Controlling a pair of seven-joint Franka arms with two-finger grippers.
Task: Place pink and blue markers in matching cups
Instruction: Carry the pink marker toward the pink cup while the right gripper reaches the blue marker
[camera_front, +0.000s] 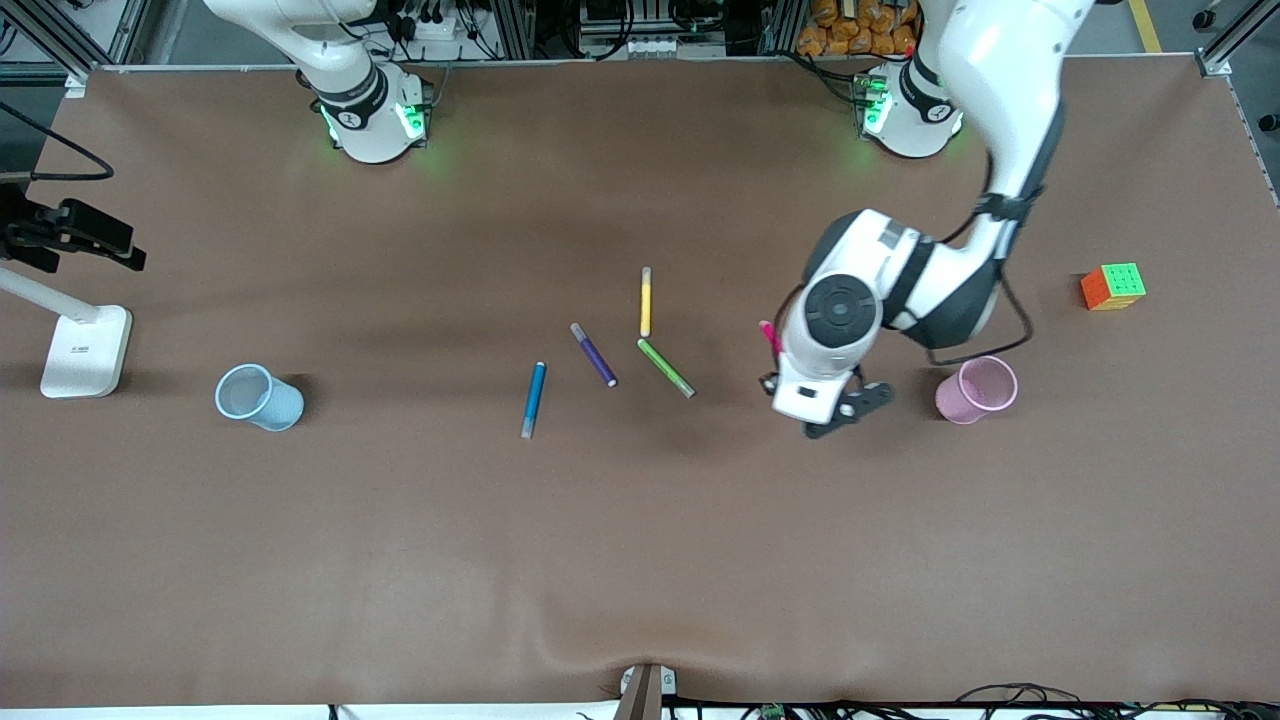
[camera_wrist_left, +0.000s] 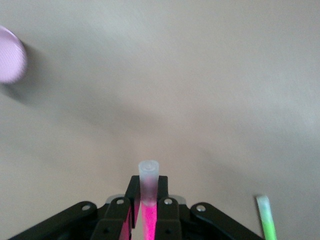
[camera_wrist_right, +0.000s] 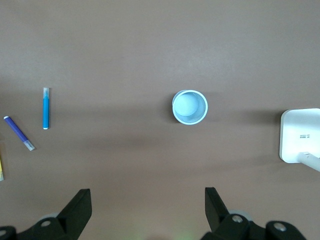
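Next, I let go of the pink marker with my left gripper inside the pale pink cup (camera_front: 979, 389) (camera_wrist_left: 10, 56), near the colour cube. The marker is in the air over the table.
My left gripper (camera_wrist_left: 148, 187) is shut on the pink marker (camera_wrist_left: 148, 176), whose pale end sticks out past the fingertips. In the front view the marker (camera_front: 769, 337) shows beside the left hand, in the air over the table between the green pen and the pale pink cup (camera_front: 976, 389). That cup also shows in the left wrist view (camera_wrist_left: 10, 61). The blue marker (camera_front: 534, 399) lies on the table mid-way along; it also shows in the right wrist view (camera_wrist_right: 46, 108). The light blue cup (camera_front: 258, 397) stands toward the right arm's end. My right gripper (camera_wrist_right: 147, 200) is open and empty, high over the table, with the light blue cup (camera_wrist_right: 190, 107) below it.
A purple pen (camera_front: 593, 354), a yellow pen (camera_front: 646, 301) and a green pen (camera_front: 666, 367) lie beside the blue marker. A colour cube (camera_front: 1113, 286) sits toward the left arm's end. A white lamp base (camera_front: 86, 350) stands at the right arm's end.
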